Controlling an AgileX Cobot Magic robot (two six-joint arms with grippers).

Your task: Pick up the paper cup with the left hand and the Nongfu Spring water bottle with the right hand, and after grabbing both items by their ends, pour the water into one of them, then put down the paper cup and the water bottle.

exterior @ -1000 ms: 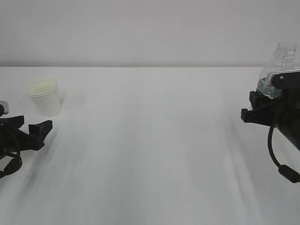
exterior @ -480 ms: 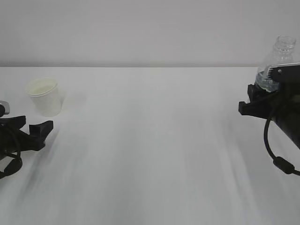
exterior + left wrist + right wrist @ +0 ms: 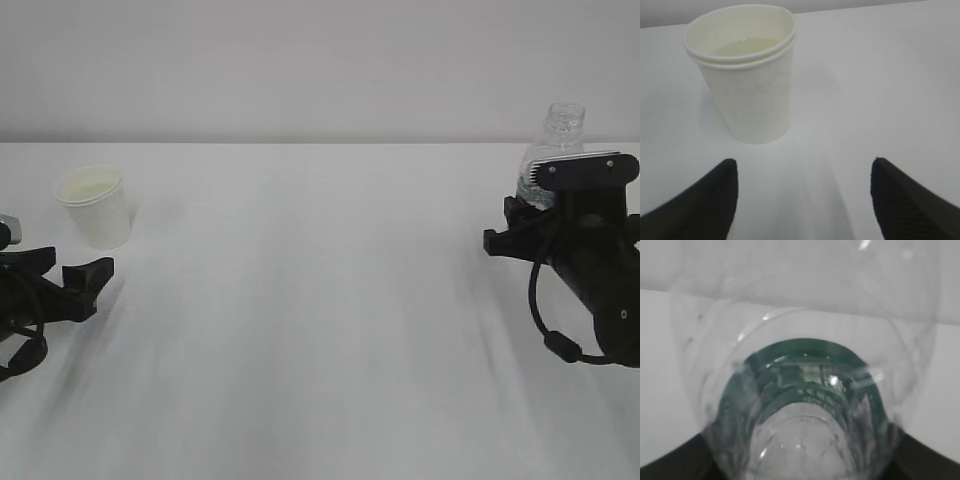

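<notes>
Next, I set the green-labelled water bottle on the white table straight (image 3: 497, 238) across from the paper cup with my right gripper. The bottle now stands upright in that gripper.
The paper cup (image 3: 97, 205) stands upright on the white table (image 3: 320, 300) at the left, off-white, with pale liquid (image 3: 742, 47) showing inside. My left gripper (image 3: 68, 268) sits low just in front of it, open, with the cup (image 3: 747, 85) beyond the fingertips and nothing between them (image 3: 803, 165). At the right, my right gripper (image 3: 528, 218) is shut on the lower body of the clear water bottle (image 3: 558, 135), which stands upright and uncapped. The bottle (image 3: 805, 405) with its green label fills the right wrist view. Its base is hidden behind the gripper.
A plain pale wall (image 3: 320, 60) runs behind the table's far edge. Black cable (image 3: 545, 320) loops under the right arm. Nothing else lies on the table between the two arms.
The right gripper has carried the bottle leftwards, further into view. The left gripper and the cup have stayed where they were.
</notes>
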